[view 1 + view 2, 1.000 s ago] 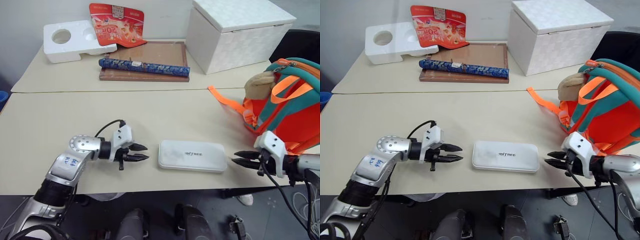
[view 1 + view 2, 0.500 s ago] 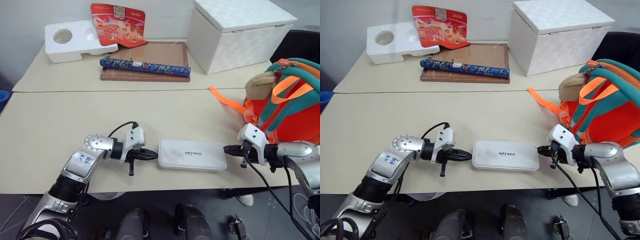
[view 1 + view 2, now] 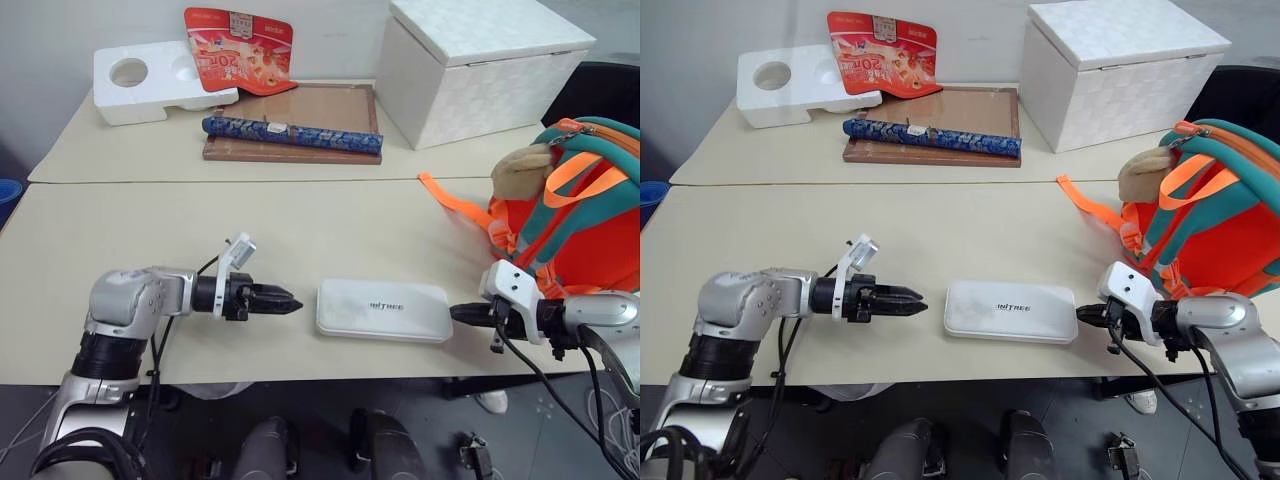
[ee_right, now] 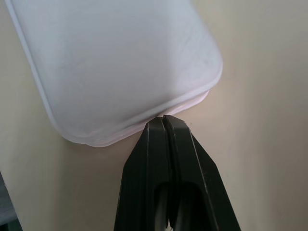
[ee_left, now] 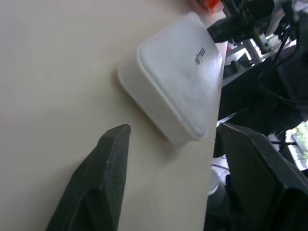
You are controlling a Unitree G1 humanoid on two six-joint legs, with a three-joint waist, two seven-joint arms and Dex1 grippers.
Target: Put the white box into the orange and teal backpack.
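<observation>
My shut right gripper is only bracing the white box's rim, so next I take the box's opposite end [image 3: 323, 308] with my left gripper, freeing my right one to steady the backpack.
The white box [image 3: 383, 310] lies flat on the tan table's front edge, its lettering facing up. My left gripper [image 3: 296, 302] points at the box's left end from a small gap away. In the left wrist view its fingers [image 5: 113, 159] stand wide open with the box [image 5: 175, 91] ahead of them. My right gripper [image 3: 456, 313] is shut, and its tips [image 4: 163, 120] touch the rim of the box's right end. The orange and teal backpack [image 3: 585, 225] stands at the table's right edge, a tan plush toy [image 3: 520, 168] on it, behind the right arm.
An orange strap [image 3: 452, 203] trails from the backpack across the table. On the rear table are a large white lidded box [image 3: 470, 65], a white foam block [image 3: 150, 75], a red packet [image 3: 235, 45] and a wooden board [image 3: 300, 112] with a blue patterned roll [image 3: 290, 132].
My left gripper has drawn back a little from the box's left end, rolled over and opened. The right gripper has shut at the box's right end.
</observation>
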